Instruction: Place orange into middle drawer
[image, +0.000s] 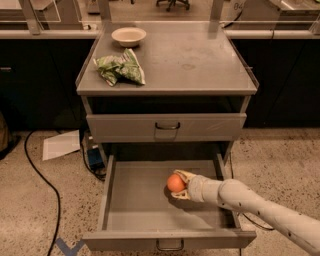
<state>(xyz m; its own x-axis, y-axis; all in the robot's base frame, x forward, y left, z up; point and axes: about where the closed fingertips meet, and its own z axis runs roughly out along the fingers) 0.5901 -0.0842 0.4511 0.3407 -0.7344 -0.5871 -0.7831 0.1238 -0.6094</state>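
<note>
The robot's gripper will let go of the orange on the open drawer's grey bottom, near the middle (175, 184) and a little toward the cabinet. The orange is now inside the open middle drawer.
The orange (175, 183) is a round orange fruit held inside the open middle drawer (135, 210), right of its middle and close to the tray floor. My gripper (181, 184) reaches in from the lower right on a white arm and is shut on the orange, with pale fingers (186, 175) wrapped above and below it. The drawer is a wide shallow grey tray pulled fully out, with a small dark loop handle (169, 245) on its front panel.
A shut grey drawer (166, 127) sits above the open one. On the cabinet top (200, 60) lie a green-and-white snack bag (120, 69) and a cream bowl (129, 36). A sheet of paper (61, 144) and a black cable (37, 175) lie on the floor at left.
</note>
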